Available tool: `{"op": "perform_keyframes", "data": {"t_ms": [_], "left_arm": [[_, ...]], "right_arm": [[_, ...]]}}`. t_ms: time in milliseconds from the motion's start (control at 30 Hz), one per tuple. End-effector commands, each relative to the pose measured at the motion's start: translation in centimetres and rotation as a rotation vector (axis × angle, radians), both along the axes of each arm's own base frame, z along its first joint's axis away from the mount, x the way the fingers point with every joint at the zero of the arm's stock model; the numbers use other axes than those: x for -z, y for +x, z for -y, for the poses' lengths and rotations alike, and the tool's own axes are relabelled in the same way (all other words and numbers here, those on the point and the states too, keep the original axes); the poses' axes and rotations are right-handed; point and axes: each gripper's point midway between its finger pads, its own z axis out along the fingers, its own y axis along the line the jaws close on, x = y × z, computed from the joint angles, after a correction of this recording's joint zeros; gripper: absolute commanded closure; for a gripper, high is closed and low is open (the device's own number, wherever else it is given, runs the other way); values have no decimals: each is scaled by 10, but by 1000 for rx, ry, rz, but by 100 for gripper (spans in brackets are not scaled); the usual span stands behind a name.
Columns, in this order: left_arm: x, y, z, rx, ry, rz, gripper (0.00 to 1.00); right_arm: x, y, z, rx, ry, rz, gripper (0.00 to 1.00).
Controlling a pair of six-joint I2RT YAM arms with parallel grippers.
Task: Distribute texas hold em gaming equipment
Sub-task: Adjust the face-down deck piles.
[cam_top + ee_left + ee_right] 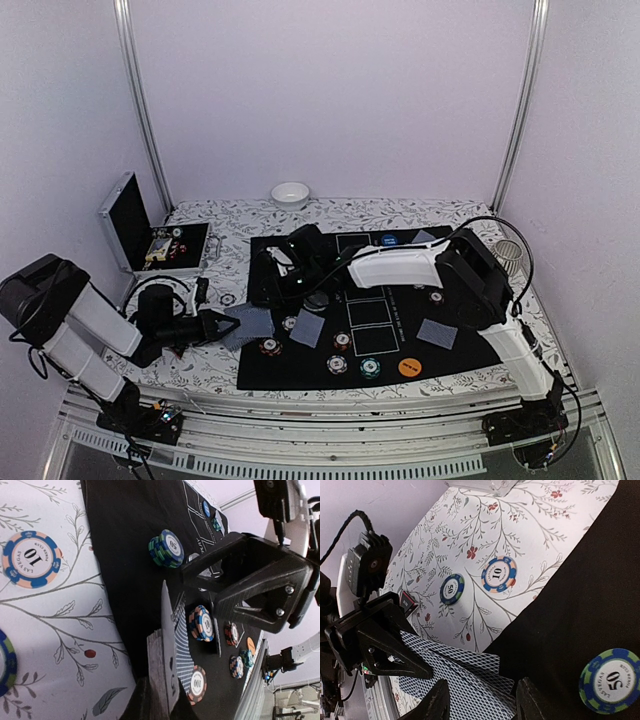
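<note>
The robot's right gripper should next close on the fanned deck's loose end [265,313] [482,700], opposite the end of the playing cards that the left gripper holds.
My left gripper [232,325] is shut on a deck of grey-blue-backed playing cards [252,323], held edge-up at the mat's left edge; the left wrist view shows the deck [162,670] clamped edge-on. My right gripper [272,298] reaches across to it. In the right wrist view it [485,702] stands open, its fingers [437,700] astride the fanned top cards [465,680]. Single cards [308,328] [437,333] lie on the black mat [460,350]. Poker chips [268,347] [342,341] [371,369] and an orange disc [408,367] sit along its near edge.
An open silver case [150,240] stands at the back left and a white bowl [290,194] at the back. Loose chips lie on the floral cloth [452,589] [499,573]; a green-blue chip [610,680] sits on the mat. A blue disc [386,240] lies far on the mat.
</note>
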Motion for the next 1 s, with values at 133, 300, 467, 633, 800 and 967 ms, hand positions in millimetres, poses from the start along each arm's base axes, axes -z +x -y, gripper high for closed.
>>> {"op": "perform_keyframes", "data": {"t_ms": [133, 300, 467, 633, 800, 967], "left_arm": [[-33, 5, -2, -9, -28, 126, 100], [-75, 5, -2, -6, -65, 273, 100], [-124, 0, -4, 6, -85, 446, 100], [-150, -10, -4, 21, -114, 530, 100], [-164, -16, 0, 57, -163, 554, 100], [-171, -16, 2, 67, -173, 567, 100]], "right_arm": [[-81, -4, 14, -35, 93, 111, 53], [-118, -30, 19, -141, 201, 115, 54], [-162, -57, 34, -239, 293, 144, 56], [-177, -70, 42, -274, 335, 117, 59], [-178, -73, 42, -278, 349, 94, 59], [-175, -71, 41, -266, 346, 80, 61]]}}
